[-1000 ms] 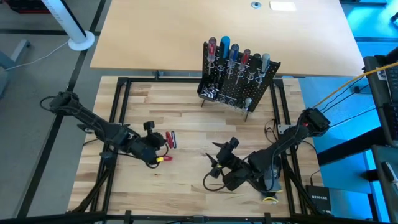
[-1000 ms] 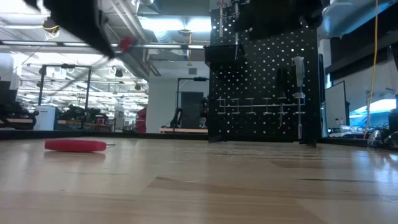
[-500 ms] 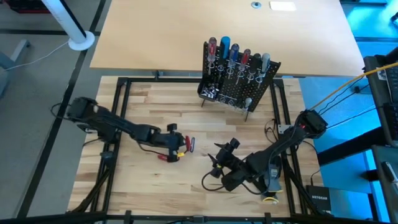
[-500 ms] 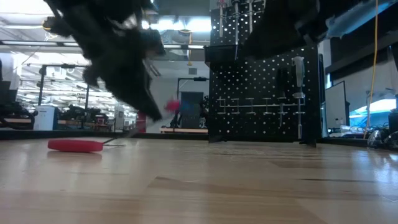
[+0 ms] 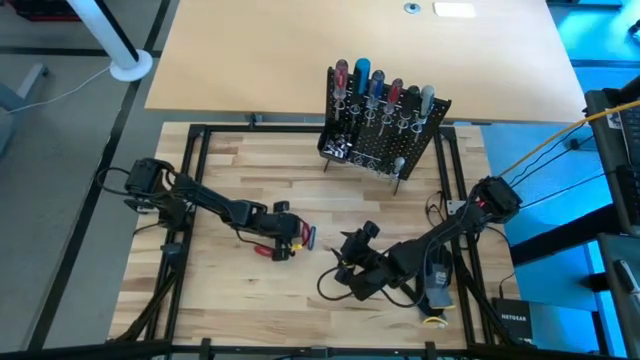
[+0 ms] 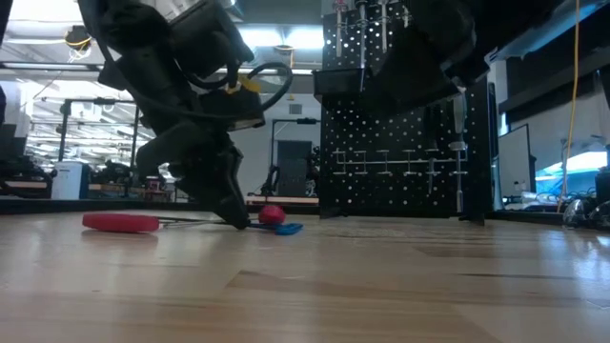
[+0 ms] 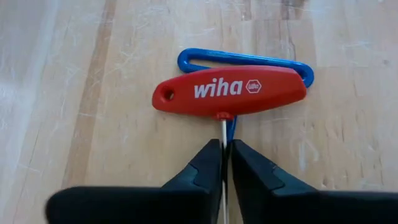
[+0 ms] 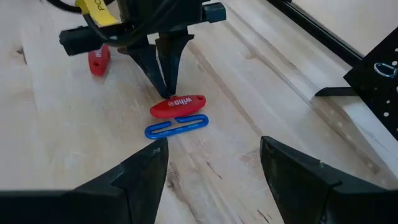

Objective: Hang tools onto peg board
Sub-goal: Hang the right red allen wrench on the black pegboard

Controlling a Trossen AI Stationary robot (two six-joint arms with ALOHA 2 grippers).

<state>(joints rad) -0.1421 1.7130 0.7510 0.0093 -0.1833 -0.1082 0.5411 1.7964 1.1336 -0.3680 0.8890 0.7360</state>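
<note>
The blue tool's body runs close beside the red tool's body at my left gripper's fingers, so I need to open and take only the red tool's shaft (image 7: 224, 132) before lifting.
A red T-handle tool (image 7: 230, 93) lies with its handle on top of a blue loop-handled tool (image 7: 205, 59) on the wooden table, left of centre (image 5: 306, 237). My left gripper (image 7: 225, 144) is shut on its thin shaft. A second red-handled tool (image 5: 265, 250) lies flat just to the left. My right gripper (image 8: 214, 168) hovers open a little to the right of both tools (image 5: 347, 262), touching nothing. The black peg board (image 5: 385, 135) stands at the far side, with several screwdrivers in its rings. My left gripper pinches the red tool's thin silver shaft (image 7: 224, 130) between its two fingertips, just behind the handle. The fingers slant down from the table's left and lie along the shaft. The handle (image 8: 177, 104) rests on the blue loop and the table. Whether the blue tool is also held, I cannot tell.
Black frame rails (image 5: 195, 180) border the table. Loose cables (image 5: 335, 290) trail below the right arm. Bare wood lies between the tools and the peg board's legs (image 8: 329, 93).
My left gripper has swung toward the table's right and come down, tipping steeper, with the red T-handle tool. The tool was up in the air; now its handle lies on the table over the blue loop. My right gripper has sunk slightly.
</note>
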